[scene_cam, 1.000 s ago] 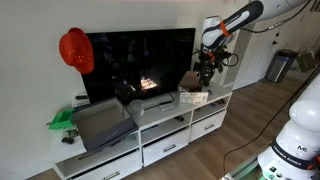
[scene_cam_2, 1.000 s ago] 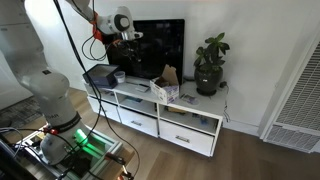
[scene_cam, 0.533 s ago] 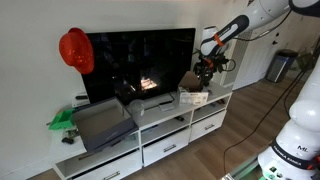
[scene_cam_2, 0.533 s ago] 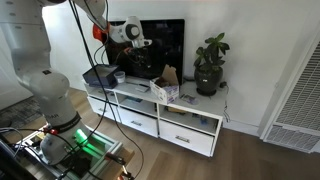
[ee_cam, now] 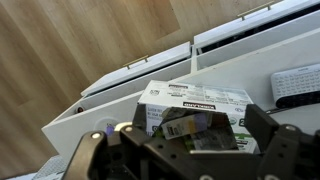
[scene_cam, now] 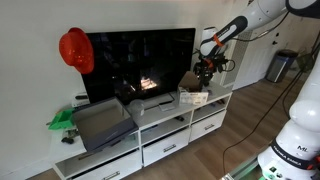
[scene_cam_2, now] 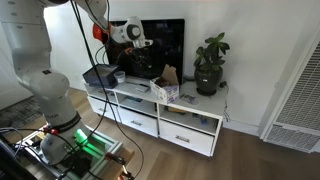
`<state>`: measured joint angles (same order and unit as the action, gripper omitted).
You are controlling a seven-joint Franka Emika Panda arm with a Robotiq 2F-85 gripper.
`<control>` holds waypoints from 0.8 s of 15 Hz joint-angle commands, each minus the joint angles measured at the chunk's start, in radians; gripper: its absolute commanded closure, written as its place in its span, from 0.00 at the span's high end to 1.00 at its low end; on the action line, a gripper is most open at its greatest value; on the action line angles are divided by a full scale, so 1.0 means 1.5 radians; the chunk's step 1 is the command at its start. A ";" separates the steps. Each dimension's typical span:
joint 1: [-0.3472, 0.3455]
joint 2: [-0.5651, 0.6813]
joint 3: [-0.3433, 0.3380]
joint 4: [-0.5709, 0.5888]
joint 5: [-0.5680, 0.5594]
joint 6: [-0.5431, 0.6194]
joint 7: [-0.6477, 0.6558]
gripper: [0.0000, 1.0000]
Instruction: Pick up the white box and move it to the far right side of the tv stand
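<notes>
I should next move my gripper to the white box's end (scene_cam: 205,95) (ee_cam: 149,117) nearest the potted plant and close it there.
The white box (scene_cam: 194,97) stands on the tv stand (scene_cam: 165,148) to the right of the middle, with a brown flap raised. It also shows in an exterior view (scene_cam_2: 166,92). In the wrist view the white box (ee_cam: 195,98) has dark printing and an open top with packets inside. My gripper (ee_cam: 195,142) is open, with one finger on each side of the box in the picture, and hovers well above it. The gripper shows in both exterior views (scene_cam: 207,70) (scene_cam_2: 137,63). The stand's white top (ee_cam: 85,118) lies below the box.
A black TV (scene_cam: 140,62) stands behind the box. A potted plant (scene_cam_2: 210,65) stands at one end of the stand. A large grey open bin (scene_cam: 102,122) sits at the other end, and a pale flat device (scene_cam: 148,104) lies beside it. A red hat (scene_cam: 75,50) hangs by the TV.
Over the last second the arm came down and closer to the white box. In the last half second nothing visibly moved.
</notes>
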<state>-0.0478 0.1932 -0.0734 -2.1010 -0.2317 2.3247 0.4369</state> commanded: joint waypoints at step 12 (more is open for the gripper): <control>-0.035 0.198 -0.077 0.119 0.062 0.129 -0.030 1.00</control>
<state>-0.0884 0.4190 -0.1807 -1.9836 -0.1886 2.4800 0.4251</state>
